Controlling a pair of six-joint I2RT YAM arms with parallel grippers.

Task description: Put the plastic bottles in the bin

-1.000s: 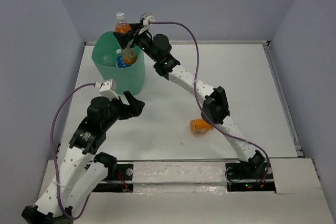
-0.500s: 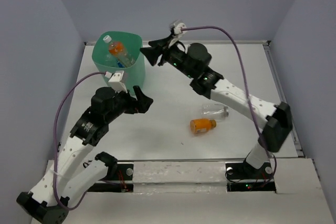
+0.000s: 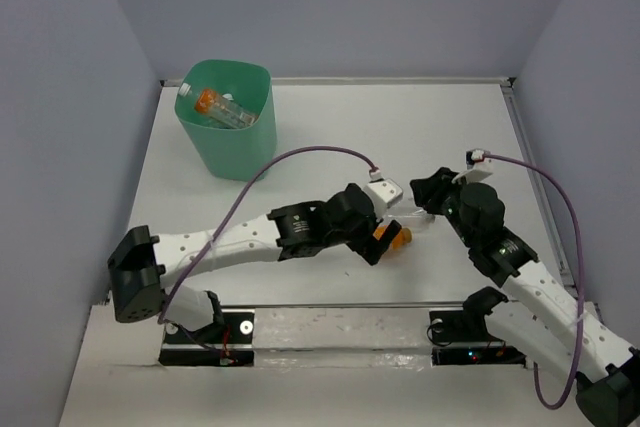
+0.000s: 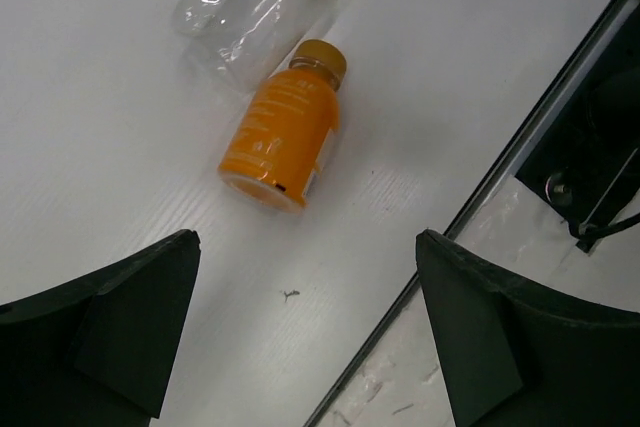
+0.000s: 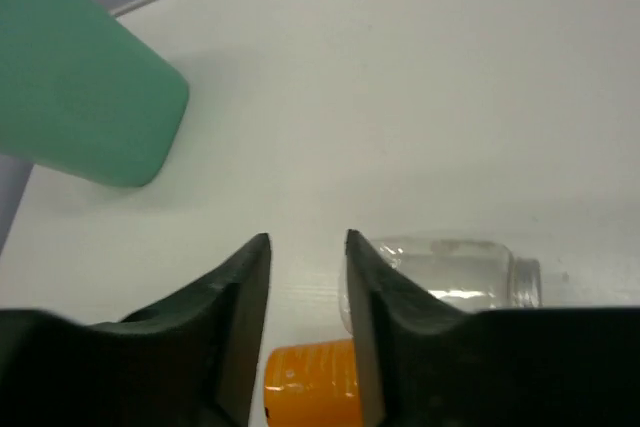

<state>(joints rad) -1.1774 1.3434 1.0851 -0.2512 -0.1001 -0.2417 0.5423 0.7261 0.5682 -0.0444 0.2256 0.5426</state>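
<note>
The lower body of the orange bottle (image 3: 381,233) (image 4: 268,160) will be gripped by my left gripper, which will close on it near the bottle's base and away from the bottle's cap.
The mint-green bin (image 3: 238,147) stands at the far left and holds several plastic bottles, an orange one (image 3: 210,102) on top. An orange-filled bottle (image 3: 393,238) lies on the table beside a clear bottle (image 3: 412,215). My left gripper (image 3: 372,242) hovers over the orange bottle, open and empty. In the left wrist view the gripper (image 4: 305,277) has its jaws wide apart, just short of the orange bottle (image 4: 285,127) and the clear bottle (image 4: 260,2). My right gripper (image 5: 308,242) is slightly open and empty above the clear bottle (image 5: 450,272) and the orange bottle (image 5: 310,382).
The black strip of the table's near edge (image 4: 520,157) runs close to the orange bottle. The right gripper (image 3: 422,187) sits just right of the left wrist. The bin (image 5: 80,87) is far off to the left in the right wrist view.
The right arm let an orange bottle fall into the bin and pulled back to mid-table. The left arm swung right, over the orange bottle on the table.
</note>
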